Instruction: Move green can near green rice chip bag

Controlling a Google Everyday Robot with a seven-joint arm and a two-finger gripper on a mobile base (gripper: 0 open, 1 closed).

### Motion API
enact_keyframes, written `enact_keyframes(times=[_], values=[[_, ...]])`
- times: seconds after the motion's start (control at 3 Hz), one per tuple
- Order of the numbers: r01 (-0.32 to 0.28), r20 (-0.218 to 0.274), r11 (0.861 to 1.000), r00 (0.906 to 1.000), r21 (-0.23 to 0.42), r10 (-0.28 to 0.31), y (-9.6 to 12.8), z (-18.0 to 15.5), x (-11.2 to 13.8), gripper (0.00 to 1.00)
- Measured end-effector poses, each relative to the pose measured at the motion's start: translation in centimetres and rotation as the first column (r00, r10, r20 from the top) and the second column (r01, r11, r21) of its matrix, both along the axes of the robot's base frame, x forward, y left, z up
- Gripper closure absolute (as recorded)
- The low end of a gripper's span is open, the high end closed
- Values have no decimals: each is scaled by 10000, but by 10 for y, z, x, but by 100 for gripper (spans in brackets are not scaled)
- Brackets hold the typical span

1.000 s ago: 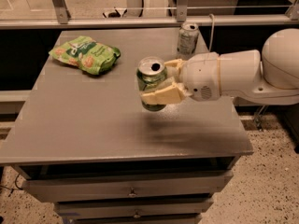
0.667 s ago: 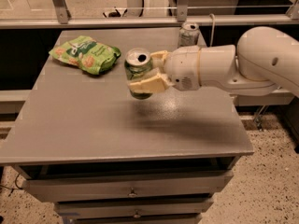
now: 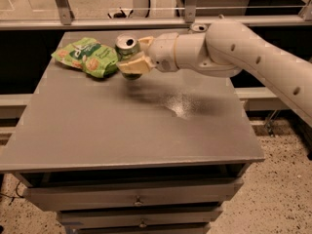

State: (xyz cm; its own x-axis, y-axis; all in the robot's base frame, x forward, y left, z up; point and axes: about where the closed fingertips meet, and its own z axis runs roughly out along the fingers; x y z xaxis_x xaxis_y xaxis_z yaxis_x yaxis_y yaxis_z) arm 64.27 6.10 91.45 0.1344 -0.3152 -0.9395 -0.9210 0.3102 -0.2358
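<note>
The green can, now upright just above the table, will be let go by my gripper on the grey table (image 3: 137,66), next to the green rice chip bag, toward the back.
The green can (image 3: 126,48) is held upright in my gripper (image 3: 132,56), whose cream fingers (image 3: 134,65) are shut around its body. The can hangs just above the grey table (image 3: 122,126), right beside the right end of the green rice chip bag (image 3: 86,56). The bag lies flat at the table's back left. My white arm (image 3: 234,50) reaches in from the right and covers the back right of the table.
The silver top of a second can (image 3: 197,28) peeks out behind my arm at the table's back edge. A metal rail (image 3: 161,22) and posts run behind the table. Drawers (image 3: 139,199) sit below the front edge.
My gripper has carried the green can from the middle of the table leftward and toward the back, up to the chip bag. The bag has not moved.
</note>
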Motion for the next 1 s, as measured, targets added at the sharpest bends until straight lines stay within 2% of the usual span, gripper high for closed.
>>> enact_keyframes(times=[0.33, 0.67, 1.0], values=[[483, 278, 9988, 9984, 25, -483, 2, 2, 51, 100], [972, 396, 9952, 9945, 59, -974, -4, 4, 85, 100], [1147, -59, 9932, 9934, 190, -1146, -7, -4, 101, 100]])
